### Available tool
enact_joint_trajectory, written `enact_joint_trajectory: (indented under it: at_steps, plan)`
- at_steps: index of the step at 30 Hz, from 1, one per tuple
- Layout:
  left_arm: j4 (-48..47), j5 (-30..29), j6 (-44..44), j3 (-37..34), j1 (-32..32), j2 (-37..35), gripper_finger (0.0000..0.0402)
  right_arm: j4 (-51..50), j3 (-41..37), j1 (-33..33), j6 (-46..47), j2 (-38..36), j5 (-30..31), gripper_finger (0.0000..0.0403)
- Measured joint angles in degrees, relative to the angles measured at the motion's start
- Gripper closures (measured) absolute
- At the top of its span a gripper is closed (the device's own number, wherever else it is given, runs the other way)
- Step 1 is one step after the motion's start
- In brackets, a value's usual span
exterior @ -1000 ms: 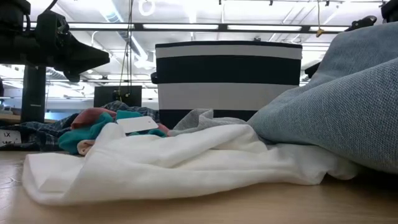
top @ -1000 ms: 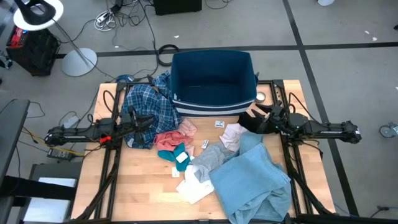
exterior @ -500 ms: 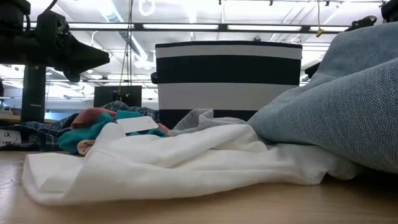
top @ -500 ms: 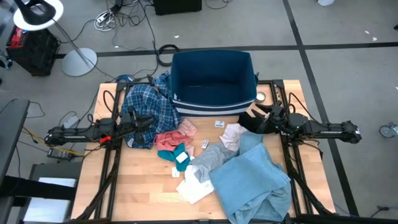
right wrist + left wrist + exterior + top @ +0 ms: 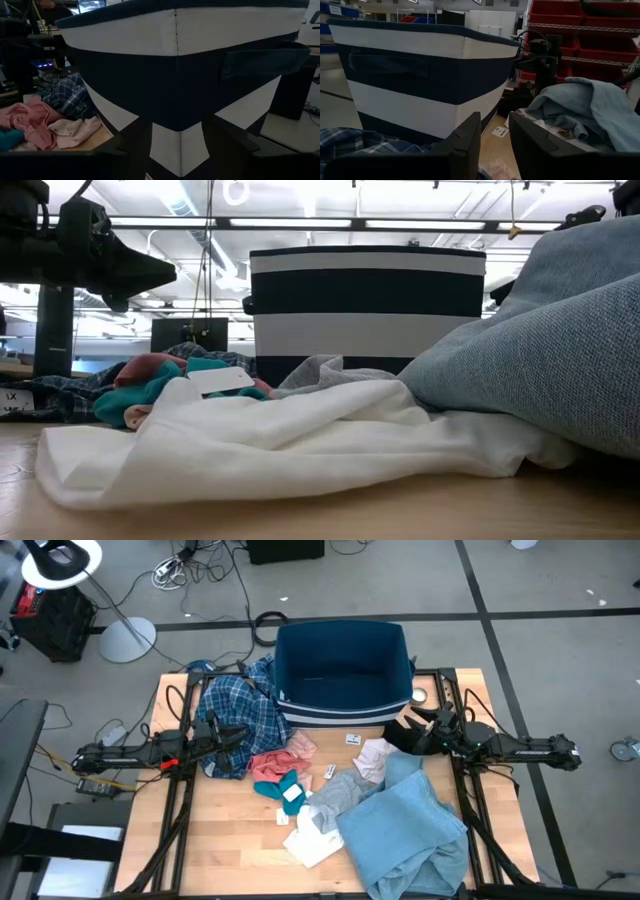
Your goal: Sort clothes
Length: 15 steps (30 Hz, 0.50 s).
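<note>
The robot's right gripper should close on the middle of the black piece (image 5: 413, 736), which is lying between the dark blue bin and the large light blue piece.
The clothes lie in a heap on the table in front of the dark blue bin (image 5: 343, 675). They are a blue-white plaid shirt (image 5: 235, 705), a salmon pink piece (image 5: 268, 762), a small teal piece (image 5: 285, 788), a grey piece (image 5: 337, 796), a white piece (image 5: 312, 842), a pale pink piece (image 5: 372, 755), a black piece and a large light blue piece (image 5: 405, 830). My left gripper (image 5: 236, 735) hovers open and empty above the plaid shirt's near edge, pointing at the bin (image 5: 420, 85). My right gripper (image 5: 400, 732) hovers open and empty by the bin's near right corner (image 5: 177, 75), above a black piece.
The bin with its white stripe stands at the table's far edge between the two arms. The plaid shirt hangs partly over the table's far left edge. Bare wood (image 5: 230, 840) shows at the table's near left. A lamp stand and cables lie on the floor beyond.
</note>
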Motion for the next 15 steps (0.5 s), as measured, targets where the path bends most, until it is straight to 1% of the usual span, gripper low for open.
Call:
enact_joint_trajectory:
  at_steps: [15]
  plan:
    - [0.0,0.0,0.0,0.0,0.0,0.0,0.0294,0.1,0.0,0.0,0.0,0.0,-0.7,0.0227]
